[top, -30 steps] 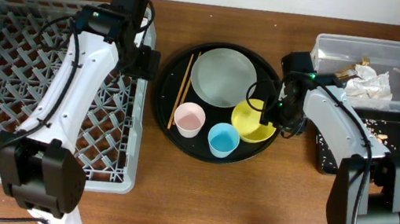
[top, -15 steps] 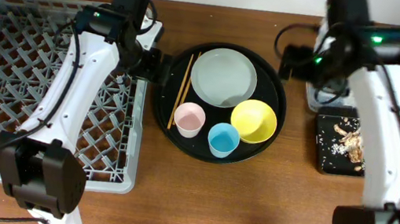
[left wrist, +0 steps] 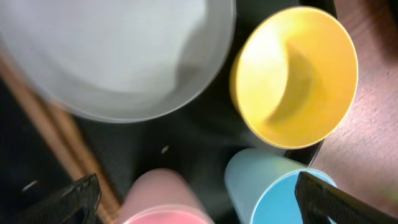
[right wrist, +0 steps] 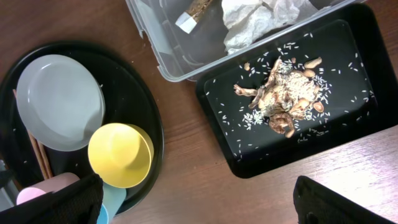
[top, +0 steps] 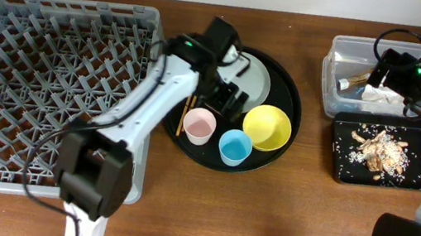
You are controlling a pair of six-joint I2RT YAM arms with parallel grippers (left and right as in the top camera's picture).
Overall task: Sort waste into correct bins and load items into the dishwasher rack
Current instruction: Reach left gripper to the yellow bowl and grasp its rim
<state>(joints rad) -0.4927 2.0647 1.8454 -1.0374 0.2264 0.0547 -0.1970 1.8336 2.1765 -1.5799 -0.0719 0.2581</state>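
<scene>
The robot's left gripper will next move to the yellow bowl's rim (top: 289,133) (left wrist: 356,78), on the side that faces the food scraps, and close there.
The grey plate (top: 258,79), yellow bowl (top: 267,127), pink cup (top: 198,125), blue cup (top: 234,147) and chopsticks (top: 191,103) sit on the round black tray. My left gripper (top: 228,100) hovers open and empty over them. In the left wrist view its fingers (left wrist: 199,208) straddle the pink cup (left wrist: 161,199) and blue cup (left wrist: 273,190), below the plate (left wrist: 112,56) and bowl (left wrist: 295,74). My right gripper (top: 386,75) is open and empty, high over the clear tub (top: 333,78). The tub holds the napkin (right wrist: 261,15) and wrapper (right wrist: 196,9). Food scraps (right wrist: 280,99) lie in the black tray (right wrist: 354,124).
The grey dishwasher rack (top: 39,92) fills the left side and holds nothing. The round black tray (top: 293,97) sits between the rack and the bins. Bare wooden table shows along the front and between the round tray and the black tray (top: 419,178).
My left arm swung right from the rack's edge to over the round tray. My right arm lifted away from the yellow bowl and moved right above the bins. Food scraps now lie in the black tray.
</scene>
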